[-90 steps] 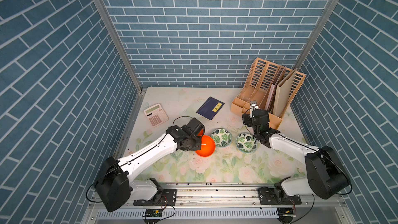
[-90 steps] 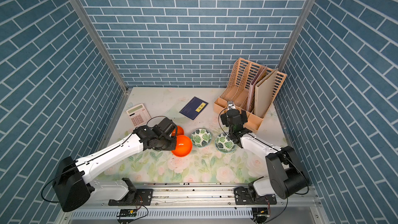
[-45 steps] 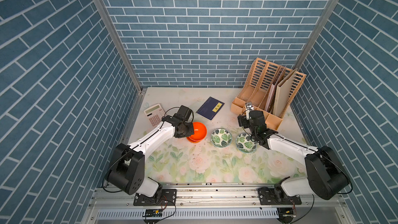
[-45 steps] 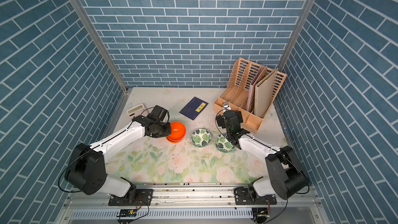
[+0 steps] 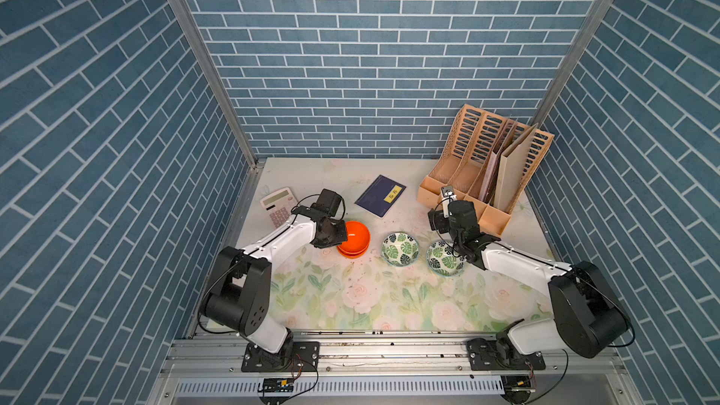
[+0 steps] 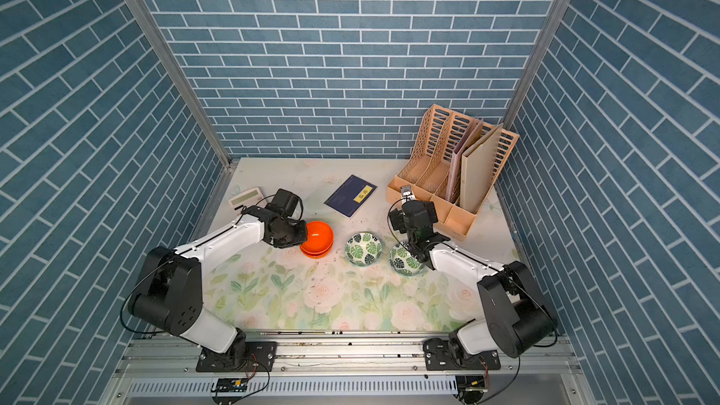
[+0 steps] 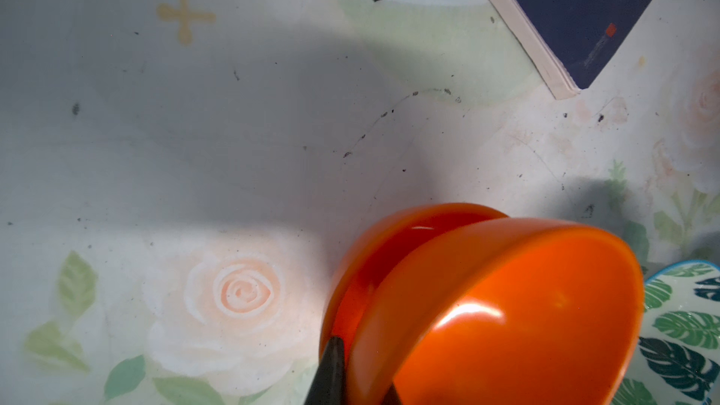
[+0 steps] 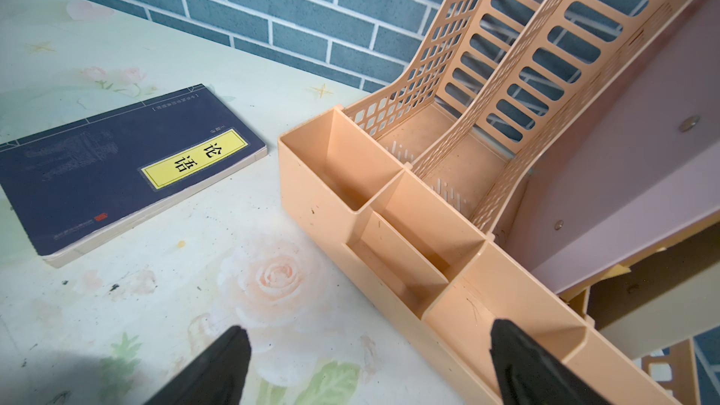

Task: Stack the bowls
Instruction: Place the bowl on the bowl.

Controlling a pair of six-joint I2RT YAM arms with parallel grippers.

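The upper orange bowl is leaning tilted inside the lower orange bowl, so next the left gripper takes a new grip on the upper bowl's rim [image 7: 431,326] and pulls it back until the bowls nest.
Two glossy orange bowls [image 5: 354,241] [image 6: 318,239] sit nested at the left of the flowered mat. My left gripper [image 7: 360,383] is shut on the rim of the upper orange bowl [image 7: 506,305], which leans tilted inside the lower orange bowl [image 7: 389,243]. To their right stand two leaf-print bowls, the middle one [image 5: 400,249] [image 6: 363,249] in full sight. The right one [image 5: 442,262] [image 6: 401,262] is partly covered by my right arm. My right gripper [image 8: 368,338] [image 5: 442,224] hangs open and empty just behind that bowl, next to the organizer.
A peach file organizer [image 5: 487,173] [image 8: 428,188] with folders fills the back right corner. A dark blue book [image 5: 380,195] [image 8: 117,173] lies behind the bowls. A calculator [image 5: 277,206] sits at the back left by the wall. Brick walls close three sides.
My left gripper carried an orange bowl back and to the left and set it onto the other orange bowl. The right gripper shifted slightly left, still open.
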